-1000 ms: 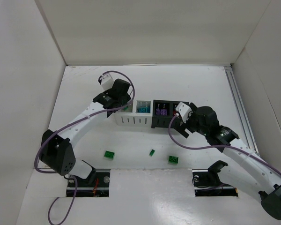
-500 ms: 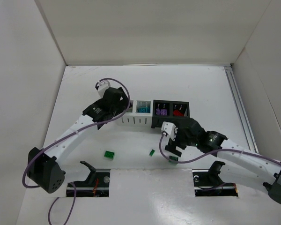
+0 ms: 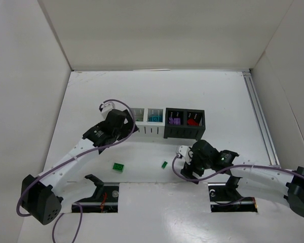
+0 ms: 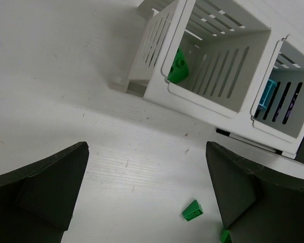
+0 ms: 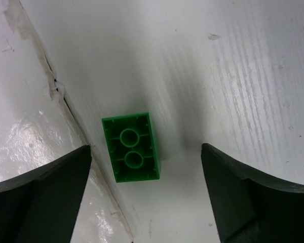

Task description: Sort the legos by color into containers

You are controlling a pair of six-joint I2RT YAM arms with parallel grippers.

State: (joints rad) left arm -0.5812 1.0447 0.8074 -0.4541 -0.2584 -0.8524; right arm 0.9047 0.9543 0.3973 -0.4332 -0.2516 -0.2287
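Observation:
Next, I move my left gripper to the loose green brick, larger than the small slope piece, and grip the brick's long sides (image 3: 118, 167).
A green lego (image 5: 131, 148) lies upside down on the table between the open fingers of my right gripper (image 5: 146, 169). In the top view that gripper (image 3: 188, 171) hangs low over it and hides it. Two more green legos lie loose on the table: a brick (image 3: 118, 167) and a small slope piece (image 3: 164, 164), which also shows in the left wrist view (image 4: 193, 210). My left gripper (image 3: 127, 129) stands open and empty just in front of the white container (image 4: 157, 91), which holds a green lego (image 4: 178, 68). A teal piece (image 4: 267, 96) sits in the neighbouring white compartment.
The black container (image 3: 184, 132) to the right holds purple pieces (image 3: 175, 120) and red pieces (image 3: 193, 120). A raised white board edge (image 5: 54, 91) runs right beside the upside-down brick. White walls enclose the table on three sides.
My left gripper opened and drew back from over the white container toward the near left. My right arm swung from the black container down to the green brick at the front edge.

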